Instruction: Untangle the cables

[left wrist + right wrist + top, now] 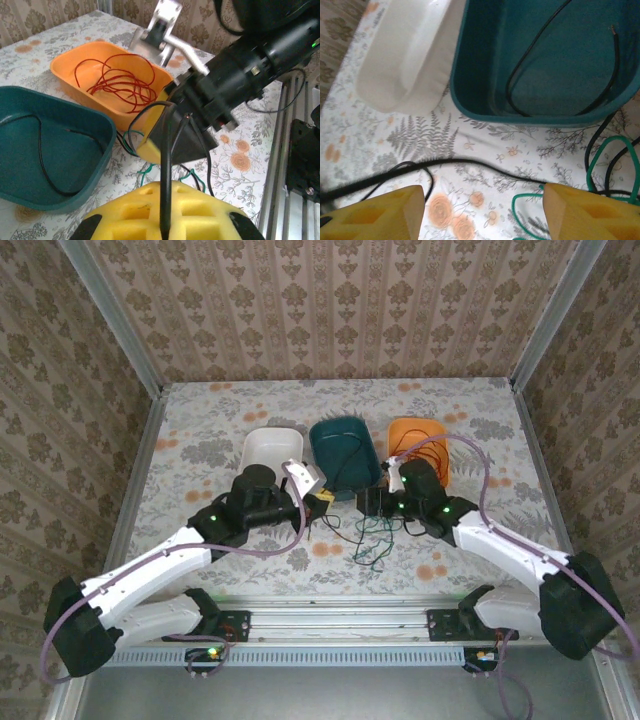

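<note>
The robot's left gripper will release the black cable on the table [315,509] by the near corner of the teal tray. The black cable now runs on to the green cable.
My left gripper [167,200] is shut on the black cable [166,150], which rises from between its yellow pads and runs on to the tangle with the green cable. In the top view the left gripper [320,498] hangs just in front of the teal tray. My right gripper [482,215] is open above the table, with the black cable [470,162] crossing just beyond its fingertips and a green cable [615,142] looped by its right finger. From above, the right gripper [373,502] is over the green cable [375,548]. The red cable [120,80] lies coiled in the orange tray [65,67].
A white tray [272,448], the teal tray [345,435] and the orange tray [415,430] stand in a row behind the grippers. The two grippers are close together. A metal rail [340,615] runs along the near edge, and patterned walls close in the table.
</note>
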### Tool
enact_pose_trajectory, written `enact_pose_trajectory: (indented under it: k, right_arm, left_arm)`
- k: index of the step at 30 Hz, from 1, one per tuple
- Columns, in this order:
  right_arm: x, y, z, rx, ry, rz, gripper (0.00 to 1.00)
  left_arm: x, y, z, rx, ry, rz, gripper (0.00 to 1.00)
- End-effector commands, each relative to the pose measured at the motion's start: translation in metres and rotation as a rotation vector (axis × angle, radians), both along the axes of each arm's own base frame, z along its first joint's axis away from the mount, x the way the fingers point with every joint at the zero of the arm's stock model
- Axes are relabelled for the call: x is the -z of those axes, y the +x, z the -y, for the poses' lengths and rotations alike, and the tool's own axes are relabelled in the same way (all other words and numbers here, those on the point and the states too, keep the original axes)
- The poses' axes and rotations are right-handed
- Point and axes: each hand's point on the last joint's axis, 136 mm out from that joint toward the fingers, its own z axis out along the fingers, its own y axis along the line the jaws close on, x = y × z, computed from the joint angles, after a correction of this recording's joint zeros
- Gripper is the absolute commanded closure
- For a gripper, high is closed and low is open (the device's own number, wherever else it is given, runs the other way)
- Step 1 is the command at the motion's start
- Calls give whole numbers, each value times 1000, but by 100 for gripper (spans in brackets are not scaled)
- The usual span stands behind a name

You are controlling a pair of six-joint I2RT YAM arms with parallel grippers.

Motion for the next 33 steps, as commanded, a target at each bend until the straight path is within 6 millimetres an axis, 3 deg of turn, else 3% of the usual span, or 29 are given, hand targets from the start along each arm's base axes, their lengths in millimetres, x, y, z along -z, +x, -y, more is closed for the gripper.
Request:
enact_pose_trajectory:
  k: [1, 4, 11, 21, 22, 24, 26, 30, 33]
  right_arm:
    - [-15, 29, 5, 72, -74, 118, 35]
    - [-14, 44, 10, 126, -111, 155, 34]
    - [-5, 66, -2, 141, -106, 154, 38]
    - [-18, 93, -17, 165, -55, 196, 41]
    - [-21, 95, -18, 164, -54, 205, 46]
    - [-29, 99, -16, 173, -65, 223, 71]
    - [-38, 100, -11, 188, -77, 240, 90]
    - [-67, 92, -1, 198, -68, 284, 100]
    - [-112, 81, 6, 200, -34, 353, 100]
  left_arm:
    - [-22, -8, 2, 46, -32, 45, 100]
    - [-24, -11, 3, 59, -38, 44, 100]
    - [-23, -15, 4, 79, -43, 36, 100]
    - [-20, -21, 5, 110, -49, 7, 100]
    - [-20, -21, 5, 107, -50, 5, 100]
    - [-16, -18, 2, 81, -43, 3, 100]
    - [-12, -13, -2, 44, -42, 11, 100]
    - [3, 7, -13, -83, -15, 31, 100]
    - [28, 24, -22, -181, 52, 34, 100]
